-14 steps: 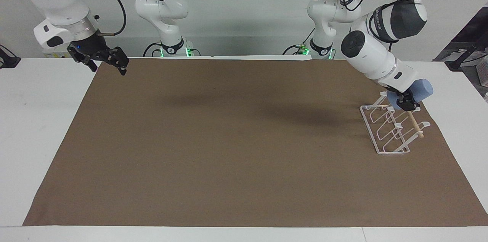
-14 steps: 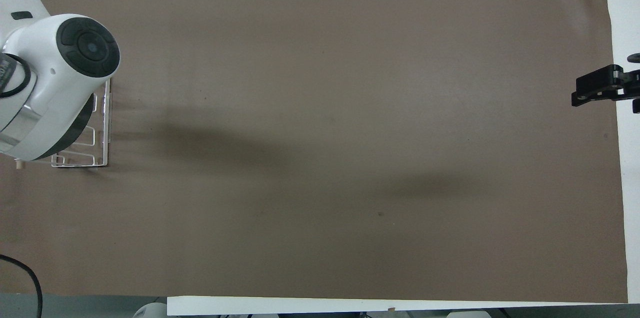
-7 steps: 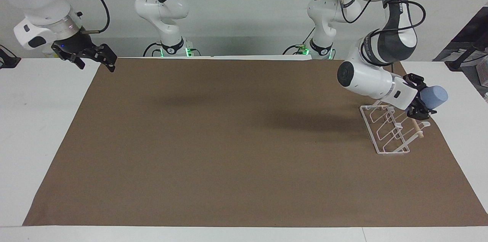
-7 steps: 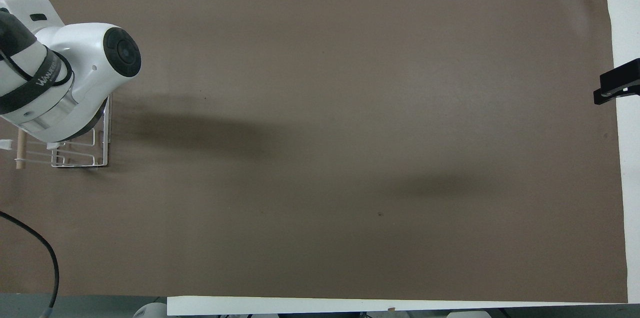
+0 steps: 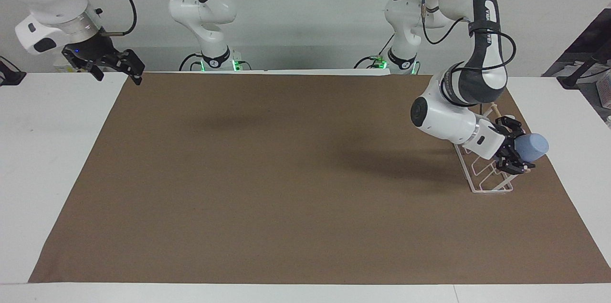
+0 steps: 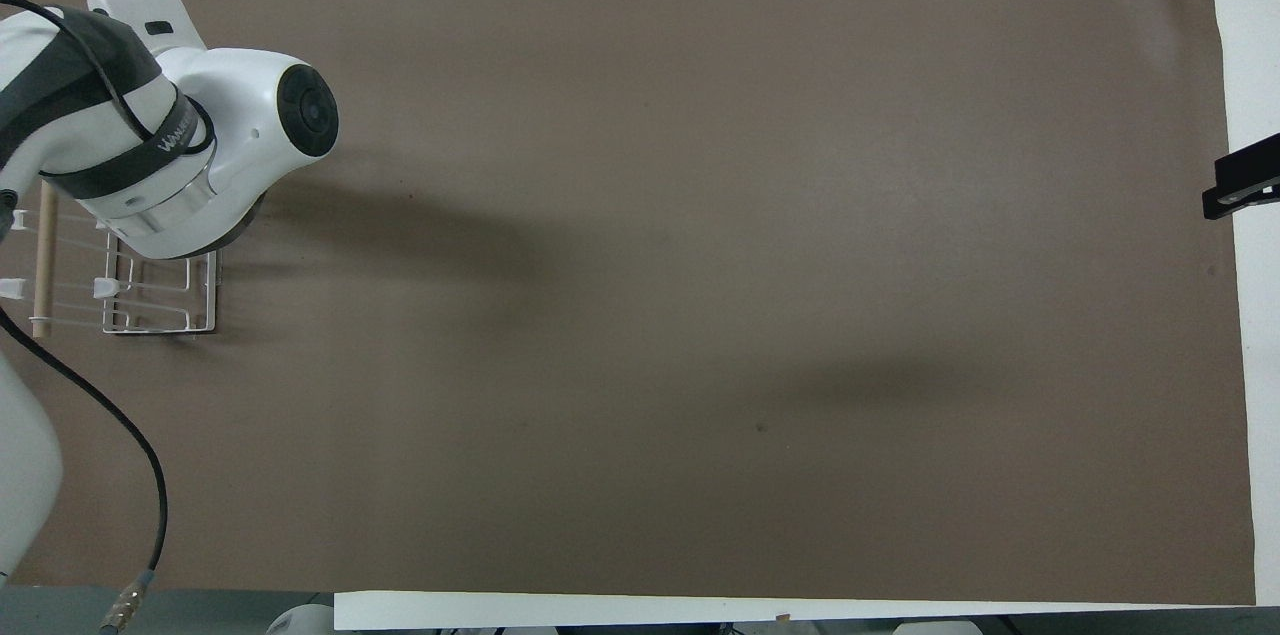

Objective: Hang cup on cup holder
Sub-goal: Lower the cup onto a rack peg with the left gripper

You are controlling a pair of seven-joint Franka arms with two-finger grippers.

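Note:
I should leave the light blue cup resting on the cup holder's pegs (image 6: 169, 169) farthest from the robots once my left gripper lets go. The cup is now close above the prongs.
The light blue cup (image 5: 533, 146) lies on its side in my left gripper (image 5: 516, 151), which is shut on it. It is over the end of the white wire cup holder (image 5: 481, 180) that lies farther from the robots, close above the prongs. I cannot tell whether it touches them. In the overhead view the left arm covers the cup and the gripper; part of the cup holder (image 6: 160, 313) and its wooden rod (image 6: 42, 260) show. My right gripper (image 5: 116, 67) is open and empty, raised over the mat's side edge at the right arm's end; its tip also shows in the overhead view (image 6: 1240, 190).
A brown mat (image 5: 286, 174) covers most of the white table (image 5: 43, 150). The cup holder stands near the mat's edge at the left arm's end. A black cable (image 6: 150, 475) hangs from the left arm.
My left arm has carried the cup along the cup holder, away from the robots and lower. My right gripper has drawn back toward the right arm's end of the table.

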